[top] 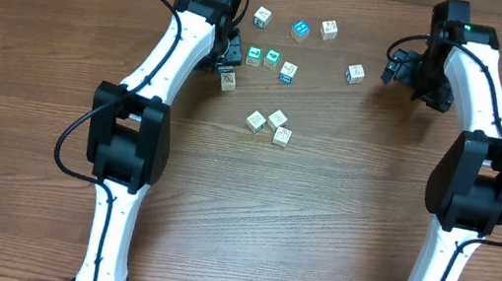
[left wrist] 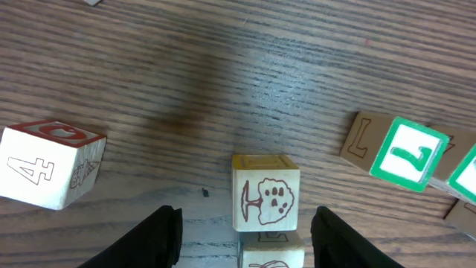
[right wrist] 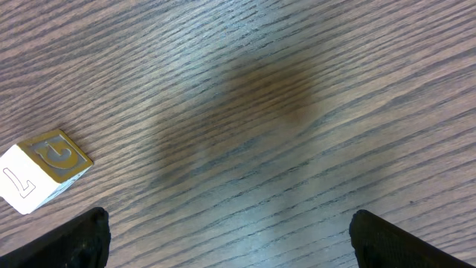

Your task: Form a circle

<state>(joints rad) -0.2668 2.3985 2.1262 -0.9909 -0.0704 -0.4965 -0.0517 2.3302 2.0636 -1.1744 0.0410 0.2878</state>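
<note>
Next, I close my left gripper on the sides of the leaf cube [top: 228, 81] [left wrist: 272, 254], the one that is touching the tree cube on its near side.
Several small whitish letter cubes lie in loose clusters on the wooden table. A trio [top: 276, 126] sits mid-table, and a row with a green-faced cube [top: 253, 57] lies above it. My left gripper [top: 227, 60] [left wrist: 245, 237] stands open astride a cube with a tree drawing [left wrist: 265, 199], with a gap on both sides. A second cube [left wrist: 271, 254] lies right in front of the tree cube. My right gripper [top: 396, 68] [right wrist: 230, 246] is open over bare wood, and a lone cube [top: 355, 73] [right wrist: 44, 167] sits just to its left.
A cube marked 4 [left wrist: 48, 164] lies left of the left fingers, and a green 7 cube [left wrist: 409, 154] lies to the right. Three more cubes, one of them blue-faced [top: 299, 30], line the far side. Another cube [top: 228, 79] sits just below the left gripper.
</note>
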